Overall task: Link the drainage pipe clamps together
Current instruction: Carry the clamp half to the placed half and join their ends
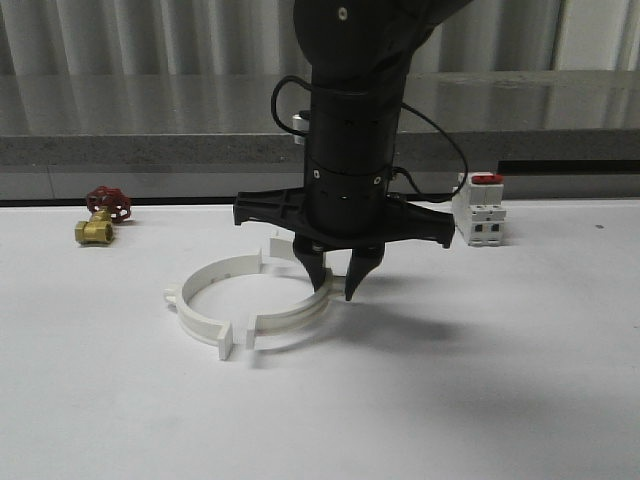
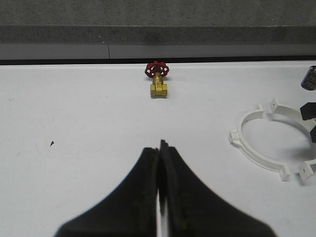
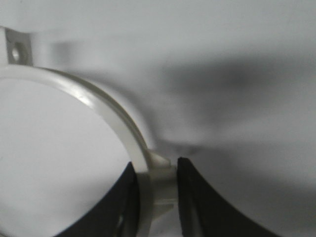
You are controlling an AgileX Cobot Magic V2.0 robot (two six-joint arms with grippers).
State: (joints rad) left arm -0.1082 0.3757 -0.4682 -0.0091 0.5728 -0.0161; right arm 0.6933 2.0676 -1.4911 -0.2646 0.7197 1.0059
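Next, my right gripper releases its drainage pipe clamp on the table, closed up (image 1: 301, 311) against the end tabs of the other clamp.
Two white drainage pipe clamps lie on the white table as a loose ring. The left half (image 1: 200, 325) (image 2: 237, 138) and the right half (image 1: 290, 320) (image 2: 289, 111) have their end tabs close together, with small gaps between them. My right gripper (image 1: 336, 290) (image 3: 155, 166) points straight down over the right half's far right side. Its fingers are shut on that clamp's band (image 3: 98, 106) at a small boss, one finger inside the ring and one outside. My left gripper (image 2: 160, 145) is shut with nothing in it, well to the left of the ring.
A brass valve with a red handwheel (image 1: 100, 218) (image 2: 158, 81) sits at the back left. A white boxy switch with a red top (image 1: 480, 210) stands at the back right. A black cylinder (image 2: 309, 77) stands beyond the ring. A grey ledge runs along the table's far edge.
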